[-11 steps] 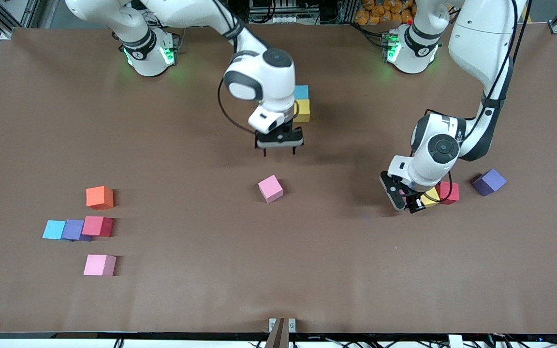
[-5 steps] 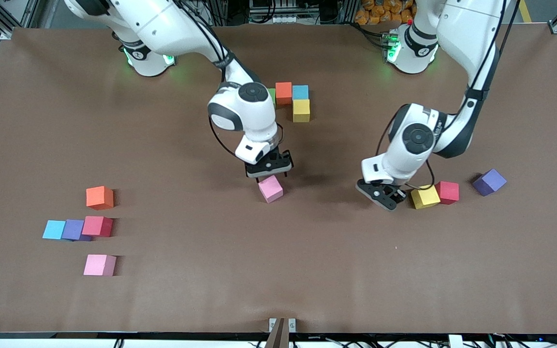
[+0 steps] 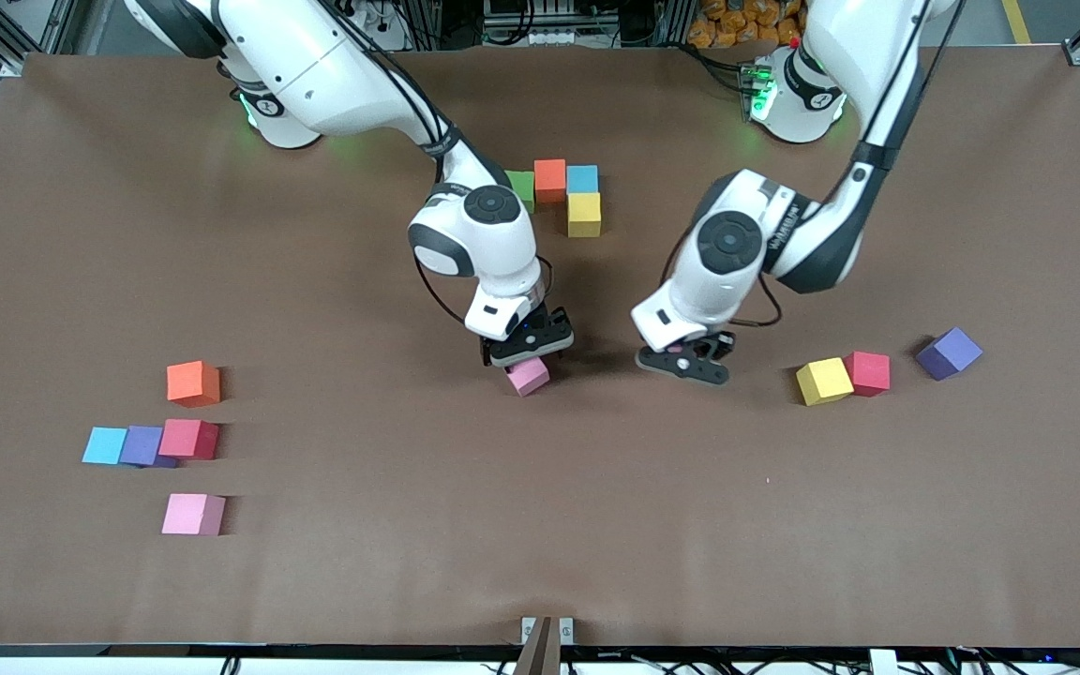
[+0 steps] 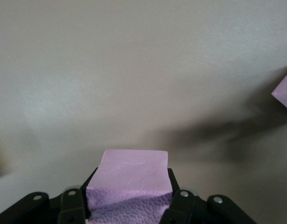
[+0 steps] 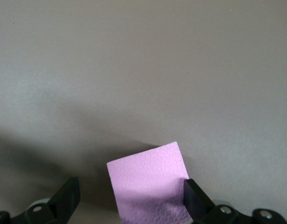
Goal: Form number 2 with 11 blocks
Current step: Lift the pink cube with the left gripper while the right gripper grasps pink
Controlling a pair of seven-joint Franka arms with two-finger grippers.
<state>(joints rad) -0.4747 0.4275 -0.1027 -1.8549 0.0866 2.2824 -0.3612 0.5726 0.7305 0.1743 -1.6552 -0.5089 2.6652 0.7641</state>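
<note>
My right gripper has the pink block at the middle of the table between its open fingers and will close on the opposite sides (image 3: 527,373) (image 5: 150,186) of that block.
Four blocks form a start near the arms' bases: green (image 3: 521,187), orange (image 3: 549,178) and blue (image 3: 582,178) in a row, with yellow (image 3: 584,214) in front of the blue one. My right gripper (image 3: 527,354) is down over a pink block (image 3: 529,377) at the table's middle. It stands open, its fingers either side of that block (image 5: 150,184). My left gripper (image 3: 686,364) hangs low beside it, shut on another pink block (image 4: 130,175). The number 2 is not formed.
A yellow block (image 3: 823,381), a red one (image 3: 868,372) and a purple one (image 3: 948,352) lie toward the left arm's end. Toward the right arm's end lie orange (image 3: 193,383), blue (image 3: 105,445), purple (image 3: 142,445), red (image 3: 189,438) and pink (image 3: 193,514) blocks.
My left gripper shut on a pink block beside the yellow and red ones and carried it toward the table's middle. My right gripper came down from near the started row onto the middle pink block.
</note>
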